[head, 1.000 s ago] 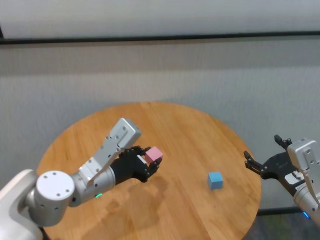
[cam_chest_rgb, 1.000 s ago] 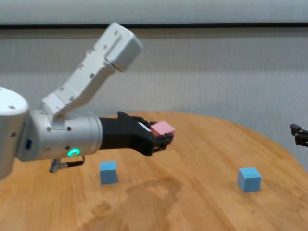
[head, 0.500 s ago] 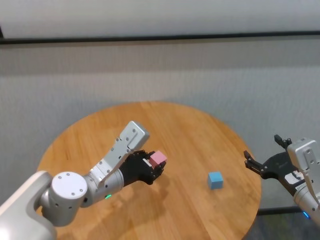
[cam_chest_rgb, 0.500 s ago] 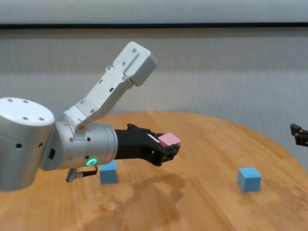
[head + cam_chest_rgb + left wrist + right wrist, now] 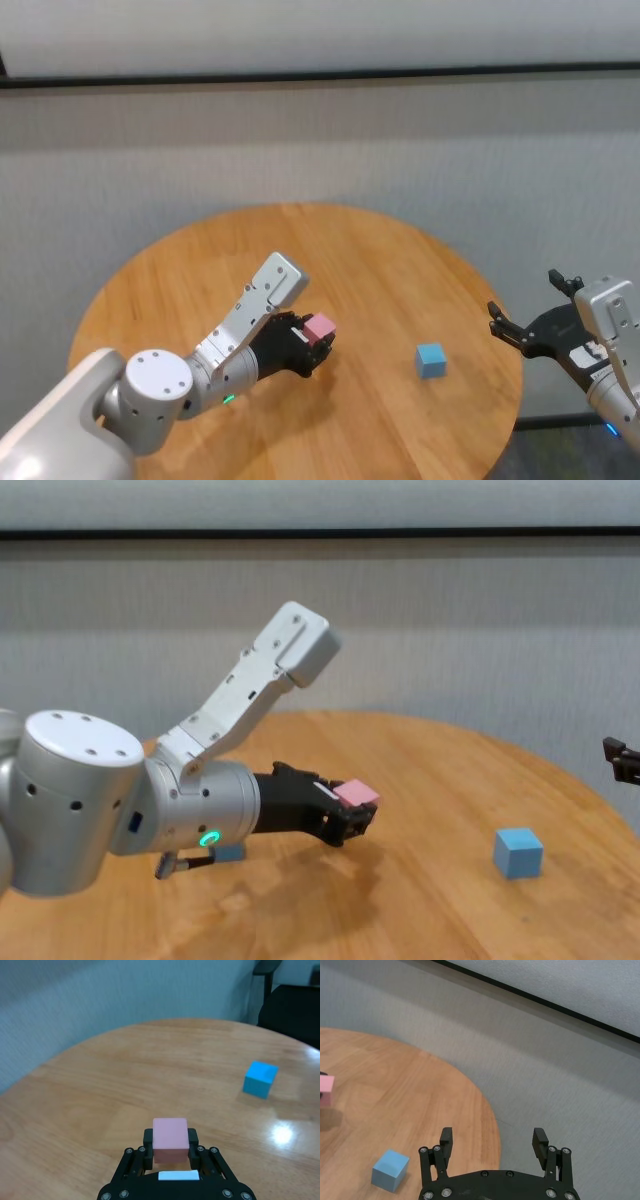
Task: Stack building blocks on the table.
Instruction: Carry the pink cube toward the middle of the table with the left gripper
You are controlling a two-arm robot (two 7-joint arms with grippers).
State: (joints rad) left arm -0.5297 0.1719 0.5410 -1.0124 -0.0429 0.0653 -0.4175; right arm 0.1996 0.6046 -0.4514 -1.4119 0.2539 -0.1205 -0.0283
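Note:
My left gripper needs to put the pale pink block, held just above the table's middle, down and let go of it on the bare tabletop [image 5: 347, 825] [image 5: 166, 1148] between the light blue blocks.
My left gripper [image 5: 318, 338] [image 5: 354, 813] is shut on the pale pink block [image 5: 320, 326] [image 5: 170, 1139] [image 5: 356, 792] and holds it just above the middle of the round wooden table [image 5: 380, 250]. One light blue block [image 5: 431, 360] [image 5: 260, 1079] [image 5: 518, 852] sits on the table to the right, apart from both grippers. A second light blue block [image 5: 231, 853] peeks out from behind my left forearm in the chest view. My right gripper [image 5: 522, 292] [image 5: 492, 1135] hovers open and empty off the table's right edge.
A grey wall with a dark rail runs behind the table. A black chair [image 5: 292, 1007] stands beyond the table's far side in the left wrist view. Bare tabletop [image 5: 450, 780] lies between the pink block and the right blue block.
My left arm has carried the pink block to the right and lower toward the tabletop. The right arm and the right blue block have not moved.

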